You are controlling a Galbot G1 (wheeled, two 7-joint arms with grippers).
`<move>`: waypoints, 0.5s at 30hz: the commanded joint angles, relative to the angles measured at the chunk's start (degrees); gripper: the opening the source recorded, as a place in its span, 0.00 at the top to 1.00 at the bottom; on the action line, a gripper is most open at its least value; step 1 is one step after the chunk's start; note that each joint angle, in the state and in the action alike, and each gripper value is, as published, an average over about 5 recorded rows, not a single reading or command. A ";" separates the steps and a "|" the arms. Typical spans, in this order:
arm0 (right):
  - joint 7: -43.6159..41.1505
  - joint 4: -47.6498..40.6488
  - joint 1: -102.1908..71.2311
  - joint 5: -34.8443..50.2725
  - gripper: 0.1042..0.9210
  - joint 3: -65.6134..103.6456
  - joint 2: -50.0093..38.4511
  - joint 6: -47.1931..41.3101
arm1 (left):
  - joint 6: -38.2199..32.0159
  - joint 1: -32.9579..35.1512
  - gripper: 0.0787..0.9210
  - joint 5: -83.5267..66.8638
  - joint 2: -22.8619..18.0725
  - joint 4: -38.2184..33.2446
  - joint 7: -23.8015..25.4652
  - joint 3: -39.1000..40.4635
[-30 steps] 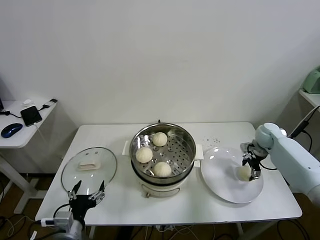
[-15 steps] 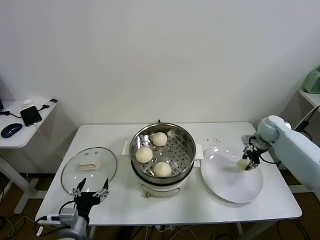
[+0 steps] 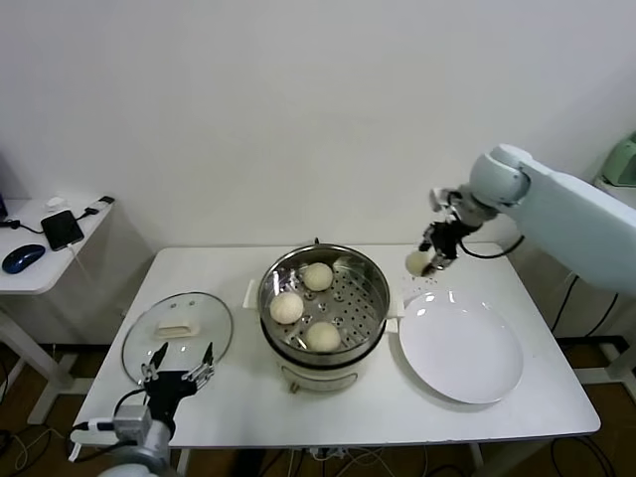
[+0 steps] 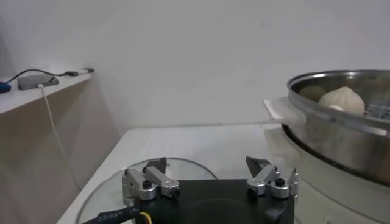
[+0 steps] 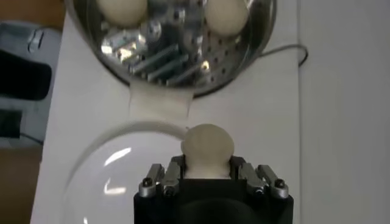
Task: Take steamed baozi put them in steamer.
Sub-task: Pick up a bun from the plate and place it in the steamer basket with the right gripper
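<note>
Next, my right gripper lets go of the fourth baozi on the bare tray part (image 3: 355, 296) (image 5: 184, 59) nearest the white plate, inside the steamer.
The steamer (image 3: 323, 303) stands mid-table with three cream-white baozi in its perforated tray: one at the back (image 3: 317, 276), one at the left (image 3: 286, 308), one at the front (image 3: 322, 336). My right gripper (image 3: 427, 256) is shut on the fourth baozi (image 3: 418, 262) and holds it in the air between the steamer and the white plate (image 3: 461, 348). In the right wrist view the baozi (image 5: 208, 148) sits between the fingers, short of the steamer (image 5: 177, 55). My left gripper (image 3: 179, 370) is open and empty at the table's front left, over the glass lid (image 3: 177, 333).
The white plate lies right of the steamer with nothing on it. The glass lid lies flat at the left. A side table (image 3: 45, 248) with a phone and mouse stands far left. The steamer's rim (image 4: 341, 115) shows close by in the left wrist view.
My right gripper lifted the baozi off the white plate and carried it up and left toward the steamer. The left gripper shifted slightly.
</note>
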 commanded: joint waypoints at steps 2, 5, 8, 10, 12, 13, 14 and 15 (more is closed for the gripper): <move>3.26 1.66 9.96 12.07 0.51 -9.47 9.94 -10.06 | 0.16 0.31 0.12 -0.81 -0.21 -2.04 0.09 -0.09; 4.00 0.61 8.37 11.43 0.51 -9.52 11.70 -10.52 | 0.16 0.82 0.12 -0.76 -0.42 -2.80 0.09 0.14; 4.66 0.28 6.91 10.77 0.51 -10.15 12.66 -10.86 | 0.09 1.22 0.12 -0.70 -0.66 -3.27 0.04 0.31; 5.39 0.33 6.04 10.61 0.51 -10.97 13.05 -11.31 | 0.04 1.26 0.12 -0.66 -0.80 -3.27 -0.03 0.35; 6.25 0.36 5.14 10.26 0.51 -12.04 13.30 -11.84 | -0.01 1.25 0.12 -0.65 -0.91 -3.18 -0.12 0.31; 6.70 0.27 4.62 9.90 0.51 -12.48 13.43 -12.13 | -0.03 1.26 0.12 -0.66 -0.94 -3.16 -0.14 0.26; 7.08 0.12 4.08 9.51 0.51 -12.81 13.55 -12.40 | -0.05 1.26 0.12 -0.68 -0.96 -3.13 -0.17 0.21; 7.46 -0.14 3.46 9.02 0.51 -13.01 13.69 -12.65 | -0.06 1.26 0.12 -0.70 -0.97 -3.09 -0.18 0.15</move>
